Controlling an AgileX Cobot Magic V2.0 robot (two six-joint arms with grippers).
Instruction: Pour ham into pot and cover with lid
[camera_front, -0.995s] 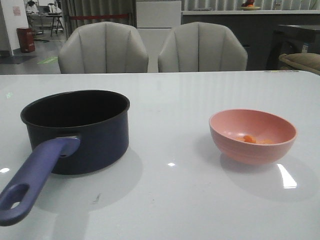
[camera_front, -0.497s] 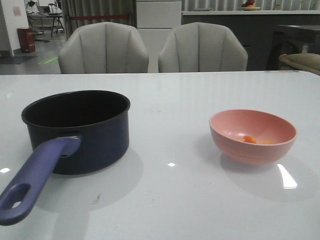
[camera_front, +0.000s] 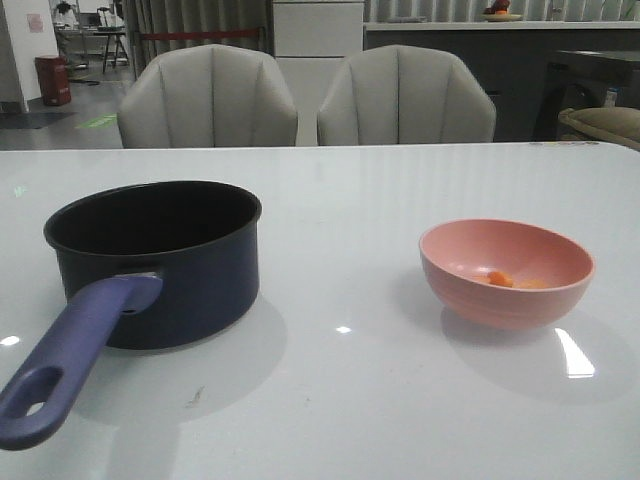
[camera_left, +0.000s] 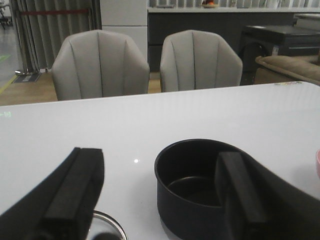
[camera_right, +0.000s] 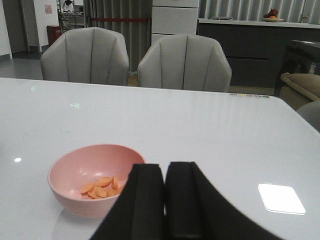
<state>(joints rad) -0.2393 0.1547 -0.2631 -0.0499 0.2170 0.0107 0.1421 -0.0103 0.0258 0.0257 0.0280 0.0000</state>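
The robot's right gripper needs to close on the rim (camera_front: 577, 246) (camera_right: 142, 155) of the pink bowl, on the side of the bowl away from the dark navy pot.
The dark navy pot (camera_front: 155, 265) stands on the left of the white table (camera_front: 340, 400), its purple-blue handle (camera_front: 70, 360) pointing at the front edge. Orange ham (camera_front: 500, 279) chunks lie in the pink bowl (camera_front: 506, 275) on the right. Neither gripper shows in the front view. In the left wrist view my left gripper (camera_left: 159, 162) is open and holds nothing; the empty pot (camera_left: 190, 200) is just beyond it, partly behind one finger, and a slice of the glass lid (camera_left: 115, 223) shows beside the other finger. My right gripper (camera_right: 165, 170) is shut and empty, hanging beside the bowl (camera_right: 75, 172) of ham (camera_right: 102, 186).
Two grey chairs (camera_front: 300, 100) stand behind the table's far edge. A dark counter and a sofa arm (camera_front: 600, 120) are beyond the right rear corner. Bare tabletop runs between pot and bowl.
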